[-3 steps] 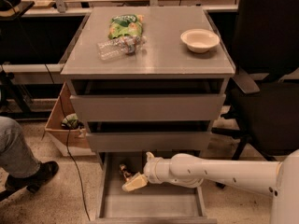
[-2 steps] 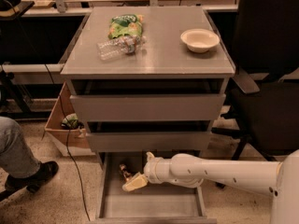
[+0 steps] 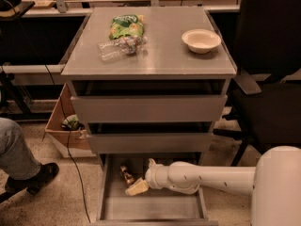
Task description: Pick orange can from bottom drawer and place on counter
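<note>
My gripper closes next on the near end of the orange can (image 3: 130, 180) that lies in the bottom drawer.
The bottom drawer (image 3: 155, 207) is pulled open at the foot of the grey cabinet. The orange can (image 3: 125, 173) is small and shiny and stands or leans in the drawer's back left part. My gripper (image 3: 137, 187) has reached in from the right on the white arm (image 3: 207, 178). It sits just in front of the can and slightly to its right, very close to it. I cannot tell whether it touches the can. The counter (image 3: 160, 58) is the grey top of the cabinet.
On the counter lie a clear plastic bottle (image 3: 120, 47), a green snack bag (image 3: 126, 26) and a white bowl (image 3: 201, 40). The two upper drawers stand slightly open. A cardboard box (image 3: 63, 126) and a person's leg (image 3: 16, 157) are to the left. A black chair (image 3: 273, 84) stands to the right.
</note>
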`<state>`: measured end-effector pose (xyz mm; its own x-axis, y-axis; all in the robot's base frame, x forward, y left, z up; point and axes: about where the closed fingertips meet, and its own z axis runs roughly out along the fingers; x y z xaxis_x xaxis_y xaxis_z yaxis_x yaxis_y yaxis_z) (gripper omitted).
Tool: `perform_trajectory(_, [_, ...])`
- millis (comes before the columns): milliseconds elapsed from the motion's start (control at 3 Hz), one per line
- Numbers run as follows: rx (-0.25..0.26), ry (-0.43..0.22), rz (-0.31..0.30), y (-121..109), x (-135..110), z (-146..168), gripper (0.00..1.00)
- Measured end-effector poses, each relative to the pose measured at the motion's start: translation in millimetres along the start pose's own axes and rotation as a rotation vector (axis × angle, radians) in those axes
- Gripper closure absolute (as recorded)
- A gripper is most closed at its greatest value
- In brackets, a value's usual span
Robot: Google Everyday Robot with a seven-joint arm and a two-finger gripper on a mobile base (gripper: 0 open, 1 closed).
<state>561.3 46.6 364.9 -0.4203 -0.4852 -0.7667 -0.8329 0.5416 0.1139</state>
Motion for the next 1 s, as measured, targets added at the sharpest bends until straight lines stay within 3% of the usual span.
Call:
perform_trajectory(667, [0.038,0.003,0.072,-38,69,50,0.0])
perform_trajectory(1000, [0.064,-0.043,0.092,-56,98,102,0.0])
